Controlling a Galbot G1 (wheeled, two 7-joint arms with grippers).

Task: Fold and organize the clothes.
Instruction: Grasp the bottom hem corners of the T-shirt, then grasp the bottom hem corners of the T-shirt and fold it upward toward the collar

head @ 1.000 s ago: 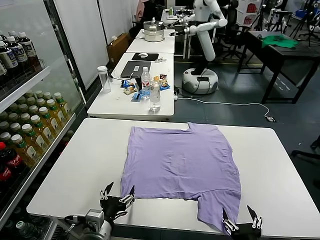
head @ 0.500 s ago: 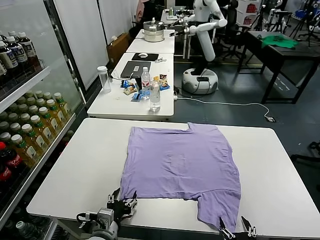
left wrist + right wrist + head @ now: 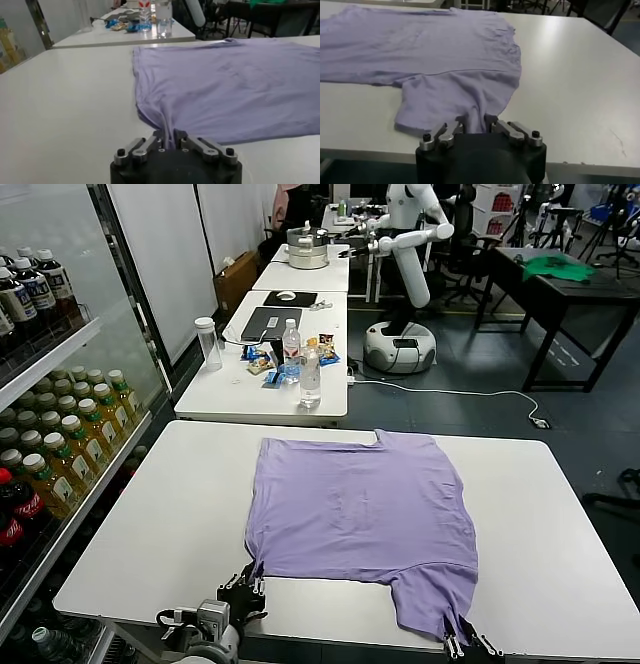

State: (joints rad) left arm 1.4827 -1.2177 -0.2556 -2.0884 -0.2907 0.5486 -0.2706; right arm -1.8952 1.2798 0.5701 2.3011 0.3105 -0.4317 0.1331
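Note:
The robot's right gripper will let go of the sleeve's hem on the lavender t-shirt's body, just inside its neckline edge (image 3: 455, 496) (image 3: 510, 41).
The lavender t-shirt (image 3: 360, 514) lies spread flat on the white table (image 3: 150, 514), with one sleeve hanging toward the near right edge. My left gripper (image 3: 243, 588) is at the near edge, shut on the shirt's near left corner; the fabric (image 3: 166, 125) is pinched between its fingers (image 3: 168, 141). My right gripper (image 3: 460, 642) is at the near right edge, shut on the sleeve's hem (image 3: 470, 107), which bunches between its fingers (image 3: 475, 124). No print shows on the shirt.
A shelf of bottled drinks (image 3: 60, 444) stands at the left. A second table (image 3: 270, 374) with bottles, snacks and a laptop stands behind. A white robot (image 3: 405, 244) and a dark table with a green cloth (image 3: 560, 269) are far back.
Both grippers have closed on the shirt's near edge: the left on the corner, the right on the sleeve hem. Both have moved down at the table's near edge.

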